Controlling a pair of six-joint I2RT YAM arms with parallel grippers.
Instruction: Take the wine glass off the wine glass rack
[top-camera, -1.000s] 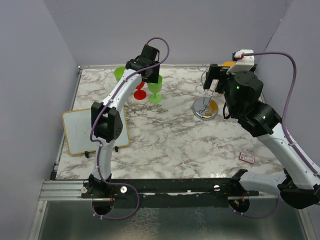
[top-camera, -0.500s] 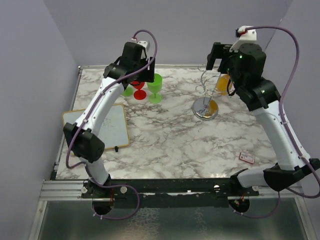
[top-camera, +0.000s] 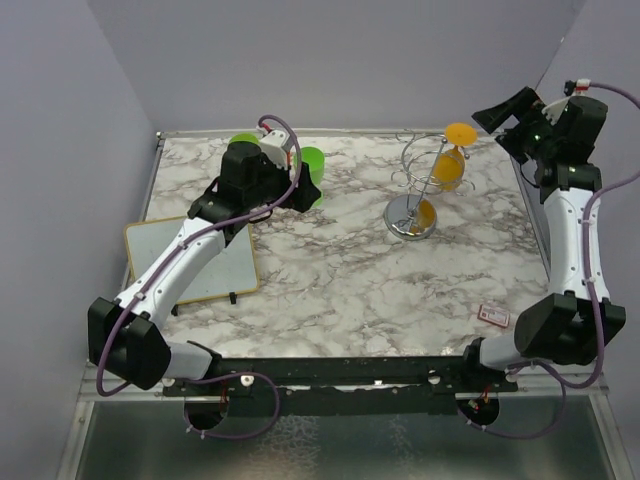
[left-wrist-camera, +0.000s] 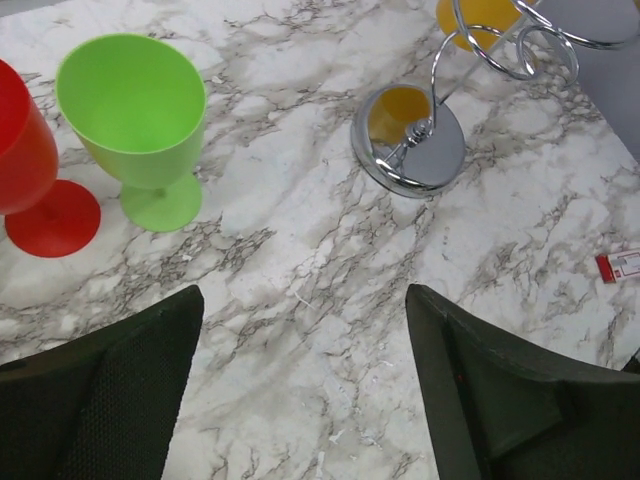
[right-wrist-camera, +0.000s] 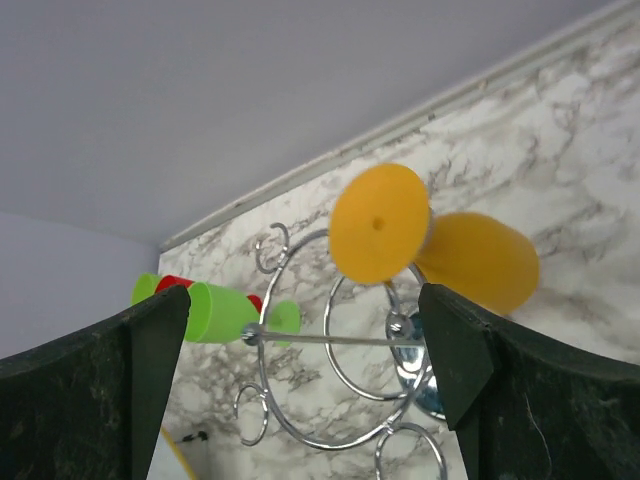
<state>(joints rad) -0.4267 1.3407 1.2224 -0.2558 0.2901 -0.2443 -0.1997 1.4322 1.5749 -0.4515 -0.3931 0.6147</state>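
Observation:
I need to next move my right gripper to the near edge of the foot (top-camera: 468, 142) (right-wrist-camera: 374, 276) of the orange wine glass and close it there, above the rack.
An orange wine glass (top-camera: 450, 160) hangs foot-up on the silver wire rack (top-camera: 410, 218) at the back right of the marble table. My right gripper (top-camera: 498, 113) is open and empty, held high to the right of the glass and apart from it. In the right wrist view the glass (right-wrist-camera: 378, 222) and the rack's loops (right-wrist-camera: 300, 345) lie ahead between the spread fingers of that gripper (right-wrist-camera: 305, 295). My left gripper (left-wrist-camera: 300, 300) is open and empty above bare marble, well left of the rack's base (left-wrist-camera: 410, 145).
Two green glasses (top-camera: 312, 165) (top-camera: 243, 143) and a red one (left-wrist-camera: 20, 150) stand at the back left, close to the left wrist. A whiteboard (top-camera: 160, 260) lies at the left edge. A small red card (top-camera: 493, 315) lies front right. Walls enclose the table.
The right gripper has pulled back from the rack to the far right corner. The left arm has drawn back and risen toward the left. The orange glass stays on the rack.

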